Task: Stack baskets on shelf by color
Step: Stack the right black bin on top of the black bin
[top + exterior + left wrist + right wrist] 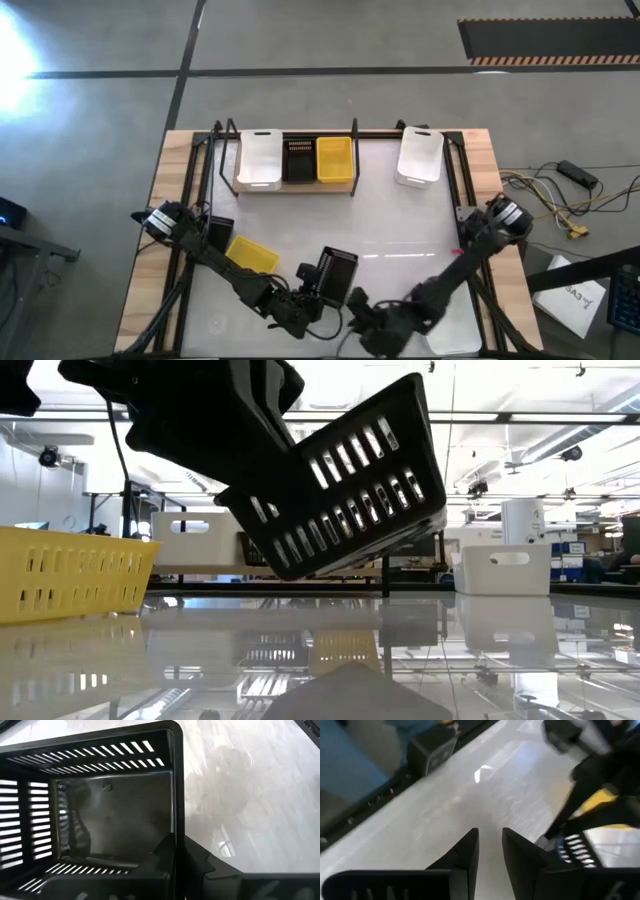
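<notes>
I will release the held black basket from my left gripper inside the shelf's black basket [299, 161], between the white and yellow ones.
The shelf [300, 188] stands at the table's far edge and holds a white basket [260, 160], a black one [299, 160] and a yellow one [334, 160] side by side. Another black basket [336, 273] hangs over the table's near middle, with my left gripper [316, 288] shut on it. In the low view this basket [340, 480] is tilted and clear of the table. Just to its right, my right gripper [365, 312] hovers low near the front edge, its fingers [465, 855] a little apart with nothing between them. My left gripper pinches the rim of one side wall [174, 827] of the black basket, with one finger inside [161, 852] and one outside [202, 860]. The fingers come slanting down from the near left. The basket is lifted clear of the table and tilted, its open side toward the gripper.
A yellow basket [252, 255] rests on the table at the near left. A white basket [420, 155] stands at the far right, beside the shelf. Something white [455, 337] lies at the near right edge under my right arm. Black frame rails run along both table sides.
</notes>
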Motion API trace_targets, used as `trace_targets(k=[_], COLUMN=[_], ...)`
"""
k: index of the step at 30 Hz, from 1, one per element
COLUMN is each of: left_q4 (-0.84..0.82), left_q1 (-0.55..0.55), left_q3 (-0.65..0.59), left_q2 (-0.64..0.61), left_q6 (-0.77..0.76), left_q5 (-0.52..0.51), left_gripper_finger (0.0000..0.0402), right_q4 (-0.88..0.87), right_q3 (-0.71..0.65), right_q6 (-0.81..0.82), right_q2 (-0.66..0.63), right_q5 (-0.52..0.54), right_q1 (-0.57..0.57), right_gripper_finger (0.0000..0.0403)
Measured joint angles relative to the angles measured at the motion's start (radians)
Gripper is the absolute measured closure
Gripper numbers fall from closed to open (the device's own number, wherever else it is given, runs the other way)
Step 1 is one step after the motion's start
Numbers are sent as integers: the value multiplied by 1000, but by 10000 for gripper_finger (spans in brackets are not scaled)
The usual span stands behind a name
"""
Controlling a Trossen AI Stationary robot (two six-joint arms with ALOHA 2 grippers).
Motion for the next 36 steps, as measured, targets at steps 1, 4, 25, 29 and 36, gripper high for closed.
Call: trace_targets(k=[1, 4, 25, 29, 36], left_q4=[-6, -53, -933, -892, -727], left_q1=[2, 7, 456, 612, 791], left_q3=[0, 11, 307, 274, 164], left_q2=[0, 0, -260, -275, -280], left_q6=[-11, -46, -12, 143, 334], left_q5=[-2, -39, -103, -67, 84], left_gripper_finger=[401, 401, 401, 401, 401], right_q4=[12, 37, 210, 220, 228], right_q3=[-9, -52, -366, -370, -362], right_q6=[12, 82, 573, 584, 662], right_q2=[-12, -47, -88, -88, -86], right_q5=[38, 133, 551, 556, 613], right_q1=[22, 86, 263, 263, 263], right_gripper_finger=[328, 333, 355, 355, 355])
